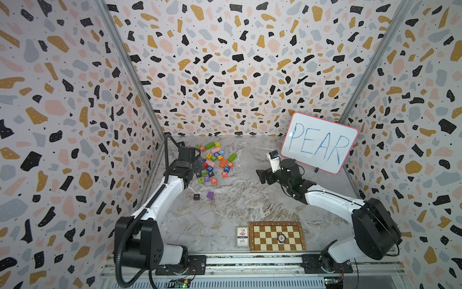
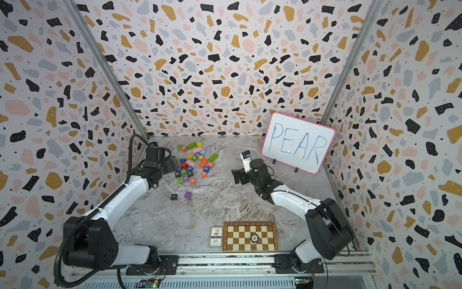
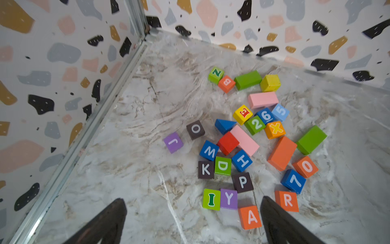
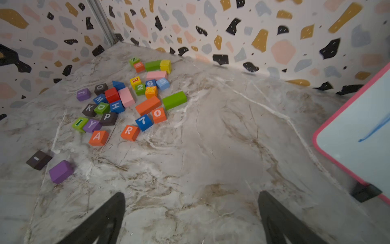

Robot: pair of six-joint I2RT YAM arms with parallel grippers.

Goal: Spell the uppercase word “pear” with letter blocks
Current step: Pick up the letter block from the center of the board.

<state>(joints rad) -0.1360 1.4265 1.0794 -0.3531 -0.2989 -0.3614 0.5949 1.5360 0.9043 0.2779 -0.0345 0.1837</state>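
The letter P starts "pear", so next my left gripper closes on the sides of the blackish P block (image 1: pixel 210 174) (image 3: pixel 242 182) between blue H and purple Y.
The letter blocks lie in a loose pile at the back left of the marble table. The blackish P (image 3: pixel 242 182) (image 1: pixel 210 173) sits beside purple Y. Orange-red A (image 3: pixel 250 217) (image 4: pixel 98 137) and orange-red R (image 3: pixel 287 200) (image 4: pixel 129 132) lie at the pile's near edge. Yellow E (image 3: pixel 242 114) (image 4: pixel 135 81) is deeper in, by the number cubes. My left gripper (image 3: pixel 193 199) (image 1: pixel 198 166) hovers open over the pile's left side, with A just inside one fingertip. Over bare table to the right, my right gripper (image 4: pixel 191 194) (image 1: pixel 261 175) is open and empty.
A plain purple cube (image 1: pixel 210 195) and a dark block (image 1: pixel 196 197) lie apart in front of the pile. A whiteboard reading PEAR (image 1: pixel 320 142) leans at the back right. A chessboard (image 1: pixel 277 236) and a card box (image 1: pixel 242 236) sit at the front edge.
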